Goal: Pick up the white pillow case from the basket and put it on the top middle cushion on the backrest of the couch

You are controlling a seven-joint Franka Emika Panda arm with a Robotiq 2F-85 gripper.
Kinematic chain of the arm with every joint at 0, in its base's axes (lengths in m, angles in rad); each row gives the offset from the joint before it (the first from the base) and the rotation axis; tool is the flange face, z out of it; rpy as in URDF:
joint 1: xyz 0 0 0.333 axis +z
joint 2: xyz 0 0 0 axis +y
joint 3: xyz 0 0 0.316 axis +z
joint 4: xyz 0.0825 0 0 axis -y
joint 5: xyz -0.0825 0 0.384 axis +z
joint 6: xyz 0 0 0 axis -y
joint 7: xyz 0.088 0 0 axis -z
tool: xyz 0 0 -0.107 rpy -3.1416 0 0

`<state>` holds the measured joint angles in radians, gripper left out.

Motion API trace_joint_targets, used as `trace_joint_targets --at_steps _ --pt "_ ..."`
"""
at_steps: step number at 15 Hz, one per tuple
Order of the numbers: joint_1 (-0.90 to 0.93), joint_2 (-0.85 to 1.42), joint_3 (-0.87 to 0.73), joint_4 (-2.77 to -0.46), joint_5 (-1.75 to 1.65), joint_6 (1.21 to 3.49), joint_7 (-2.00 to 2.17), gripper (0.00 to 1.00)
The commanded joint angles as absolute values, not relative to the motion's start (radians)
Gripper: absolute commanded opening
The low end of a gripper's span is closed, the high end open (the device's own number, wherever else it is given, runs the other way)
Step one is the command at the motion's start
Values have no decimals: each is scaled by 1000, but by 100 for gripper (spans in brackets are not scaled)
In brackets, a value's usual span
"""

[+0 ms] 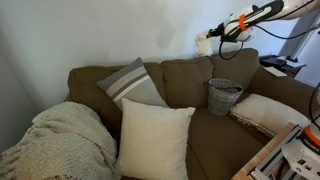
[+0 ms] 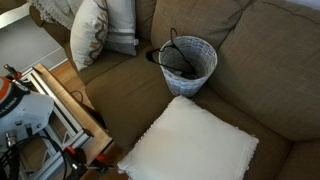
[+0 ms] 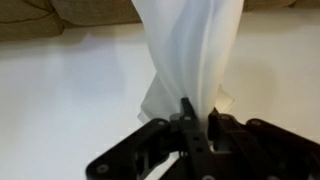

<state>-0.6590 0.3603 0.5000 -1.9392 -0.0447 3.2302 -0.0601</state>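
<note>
Next, I release the white pillow case on the middle back cushion's top edge [image 1: 183, 58], between striped pillow and basket.
My gripper [image 3: 196, 118] is shut on the white pillow case [image 3: 190, 45], which hangs in folds from the fingers in the wrist view. In an exterior view the gripper [image 1: 216, 38] holds the white pillow case [image 1: 205, 44] in the air just above the top of the brown couch backrest, over the seam at the right end of the middle back cushion [image 1: 187, 72]. The grey wicker basket [image 1: 224, 95] stands on the couch seat below; in an exterior view [image 2: 188, 62] only a black clothes hanger shows inside it. The gripper is out of that view.
A grey striped pillow [image 1: 130, 84] leans on the backrest. A large white pillow [image 1: 153, 138] stands on the seat front, and a knitted blanket [image 1: 60, 140] covers the armrest. Another pillow [image 1: 268, 110] lies beside the basket. A wooden frame [image 2: 70, 100] stands before the couch.
</note>
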Motion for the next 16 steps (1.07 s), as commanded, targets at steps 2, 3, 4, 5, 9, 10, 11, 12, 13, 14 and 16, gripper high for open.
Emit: trace_joint_targets --at_steps 2,3,4,5,9,10,11,12,13,14,16 --pt "-662 364 504 -1941 -45 3231 -61 15" --pt "-665 358 505 -1943 -45 3231 -61 15" --pt "-585 323 397 -1972 -26 3264 -6 4" --pt "-530 358 359 -1950 -15 3314 19 4" --pt "-209 519 60 -1792 154 3489 18 4" --pt "-146 567 16 -1729 205 3456 20 4" --pt "-95 616 -27 -1673 238 3435 21 4" --pt "-67 665 -40 -1617 250 3433 37 4" --pt "-35 713 -61 -1565 264 3432 49 4" --pt "-5 757 -86 -1509 282 3413 59 4" --pt "120 839 -249 -1401 378 3301 67 4"
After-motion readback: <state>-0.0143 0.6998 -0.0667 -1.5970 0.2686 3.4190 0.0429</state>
